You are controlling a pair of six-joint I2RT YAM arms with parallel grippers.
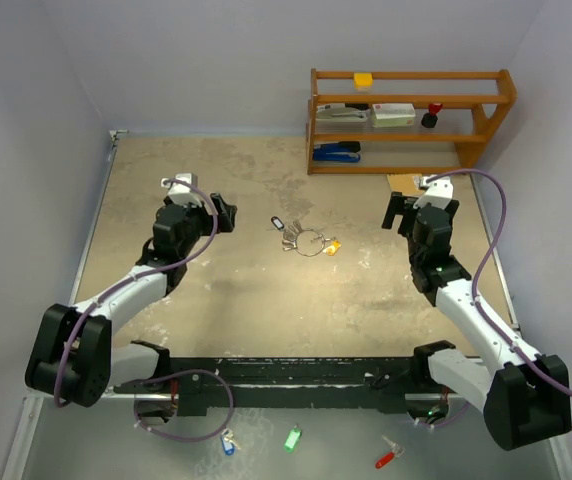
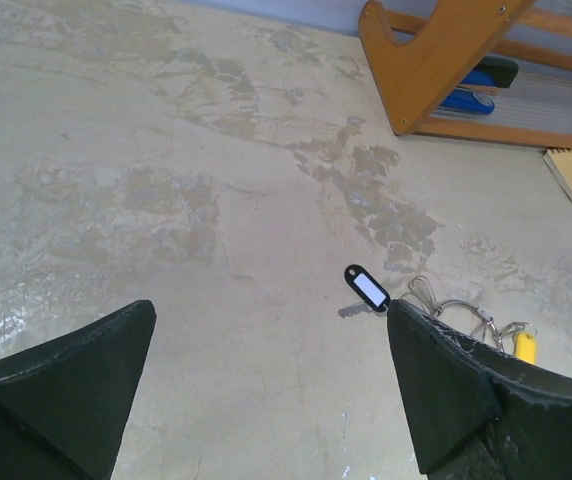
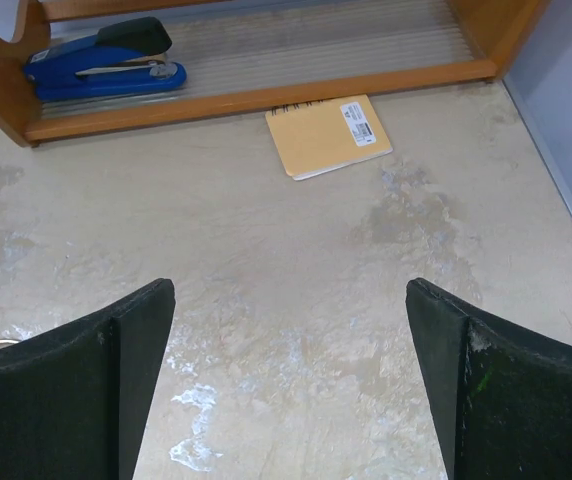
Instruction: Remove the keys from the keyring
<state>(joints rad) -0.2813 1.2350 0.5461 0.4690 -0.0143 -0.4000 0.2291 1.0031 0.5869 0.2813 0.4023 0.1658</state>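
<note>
The robot's right gripper should close on the outer end of the silver clip (image 1: 334, 239) beside the yellow-headed key, to pick up the keyring.
The thin silver keyring (image 1: 308, 242) lies on the table between the two arms. A black-headed key (image 1: 277, 223) lies at its upper left, a yellow-headed key (image 1: 331, 246) at its right, and small silver clips (image 1: 288, 240) at its left. In the left wrist view the black-headed key (image 2: 367, 288) lies just left of the right finger, with the keyring (image 2: 461, 312) and yellow-headed key (image 2: 525, 346) partly hidden behind that finger. My left gripper (image 1: 224, 213) is open and empty, left of the keys. My right gripper (image 1: 396, 211) is open and empty, right of them.
A wooden shelf (image 1: 409, 120) at the back right holds a blue stapler (image 3: 101, 62) and other small items. A yellow notepad (image 3: 328, 136) lies before it. Blue (image 1: 228, 443), green (image 1: 292, 438) and red (image 1: 387, 458) tagged keys lie below the table's near edge.
</note>
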